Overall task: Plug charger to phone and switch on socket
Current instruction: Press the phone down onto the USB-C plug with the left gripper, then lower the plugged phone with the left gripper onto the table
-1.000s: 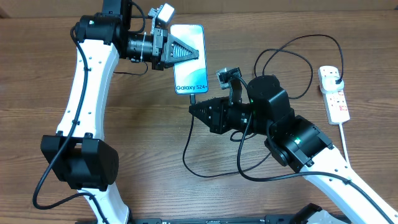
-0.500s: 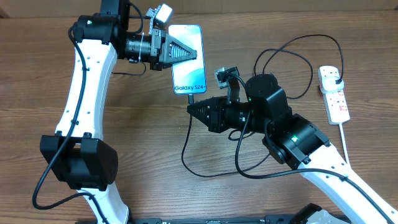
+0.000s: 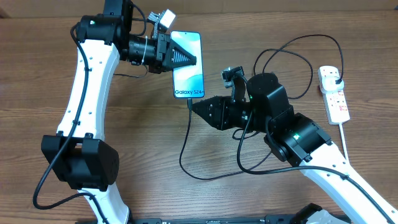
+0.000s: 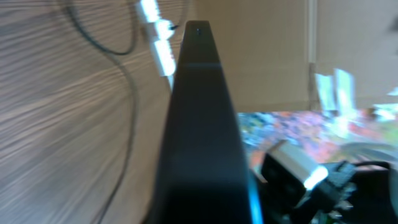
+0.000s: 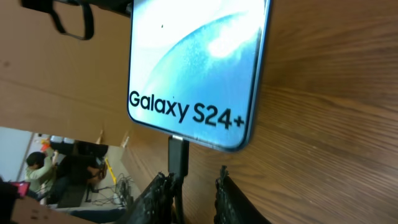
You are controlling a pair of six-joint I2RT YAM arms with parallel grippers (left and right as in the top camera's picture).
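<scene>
The robot will use its left gripper to set the phone down on the bare brown wood (image 3: 171, 101) next to its open right gripper.
The phone (image 3: 187, 65) shows a light blue screen with "Galaxy S24+" at its bottom, and my left gripper (image 3: 191, 59) is shut on it from the left, holding it above the table. In the left wrist view the phone (image 4: 199, 118) shows edge-on as a dark slab. The charger's connector (image 5: 177, 154) sits in the phone's (image 5: 199, 68) bottom edge. My right gripper (image 5: 194, 196) stands open just below it, the cable lying against its left finger (image 5: 155, 193). The black cable (image 3: 184, 146) loops over the table to the white socket (image 3: 336, 96) at the right.
The charger's white plug (image 3: 334, 76) sits in the socket's top end. The thick white cord (image 3: 344, 140) runs from the socket toward the front edge. Cable loops (image 3: 283, 56) lie behind my right arm. The table is bare brown wood.
My right gripper's jaws have parted from the connector, which stays in the phone. The left gripper has shifted the phone slightly nearer the right gripper.
</scene>
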